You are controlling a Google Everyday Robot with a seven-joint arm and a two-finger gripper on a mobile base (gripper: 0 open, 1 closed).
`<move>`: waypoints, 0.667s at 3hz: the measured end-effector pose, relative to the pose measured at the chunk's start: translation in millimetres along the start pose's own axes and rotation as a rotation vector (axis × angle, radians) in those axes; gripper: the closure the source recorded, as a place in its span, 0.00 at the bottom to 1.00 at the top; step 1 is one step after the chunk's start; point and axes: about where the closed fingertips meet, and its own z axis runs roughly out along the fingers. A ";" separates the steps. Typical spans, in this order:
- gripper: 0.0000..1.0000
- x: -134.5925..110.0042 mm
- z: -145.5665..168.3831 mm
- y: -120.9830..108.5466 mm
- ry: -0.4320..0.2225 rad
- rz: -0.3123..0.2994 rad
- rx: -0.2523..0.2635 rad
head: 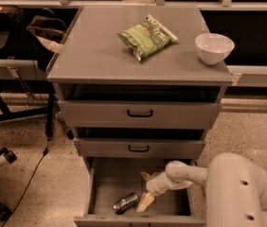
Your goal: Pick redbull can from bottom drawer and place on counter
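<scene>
My gripper is going to close on the end of the redbull can (133,199) nearest the white arm, inside the bottom drawer.
The redbull can (125,202), slim and silver, lies on its side on the grey floor of the pulled-out bottom drawer (106,178), toward its front edge. My gripper (146,189) reaches down into that drawer from the right on the white arm (190,172). Its cream fingers (145,202) sit just right of the can, spread apart, with nothing between them. The grey counter (95,51) tops the cabinet above.
On the counter lie a green snack bag (146,36) and a white bowl (214,47) near the right edge. Two shallower drawers with black handles (139,113) stand closed above. A chair base (1,155) and a cable are on the floor at left.
</scene>
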 end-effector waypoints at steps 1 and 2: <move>0.00 -0.3 24.5 -10.1 -0.015 -0.001 -0.015; 0.00 0.3 58.8 -16.5 -0.032 -0.001 -0.051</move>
